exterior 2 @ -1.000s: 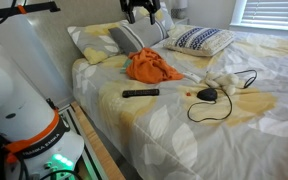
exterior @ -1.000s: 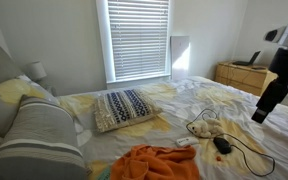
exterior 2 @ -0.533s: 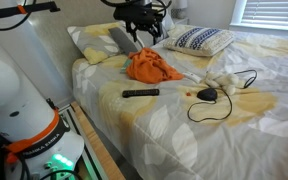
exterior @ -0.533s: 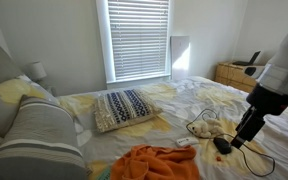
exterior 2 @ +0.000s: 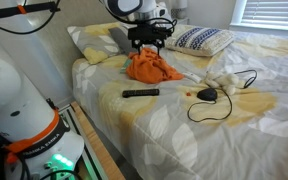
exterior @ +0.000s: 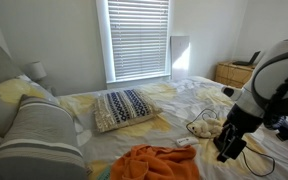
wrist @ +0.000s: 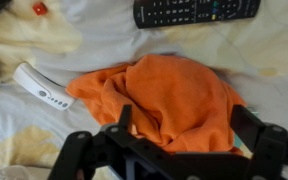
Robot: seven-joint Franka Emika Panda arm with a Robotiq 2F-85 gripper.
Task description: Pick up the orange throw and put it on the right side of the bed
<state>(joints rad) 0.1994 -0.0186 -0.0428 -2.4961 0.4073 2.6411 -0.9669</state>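
Note:
Next, I close my gripper on the bunched fold [exterior: 187, 158] [wrist: 124, 122] of the orange throw, at the end of the throw by the small white remote.
The orange throw [wrist: 174, 95] lies crumpled on the white and yellow bedsheet, near the pillows; it shows in both exterior views [exterior: 154, 163] [exterior 2: 152, 68]. My gripper [wrist: 184, 125] is open and empty, still well above the throw, with its fingers not yet around any of it. In the exterior views the gripper [exterior 2: 149, 46] [exterior: 224, 152] hangs well above the bed, not yet down at the throw. The fingertips do not touch the fabric.
A black remote [exterior 2: 140, 93] [wrist: 196, 10] lies beside the throw. A small white remote [wrist: 42, 86], a black device with a looped cable [exterior 2: 208, 95] and a white stuffed toy lie nearby. A patterned pillow [exterior: 124, 107], a grey striped pillow [exterior: 39, 135] and a wooden dresser [exterior: 239, 75] stand around.
The arm has come down from higher up towards the orange throw, still some way above it. The throw and the other things on the bed have not moved.

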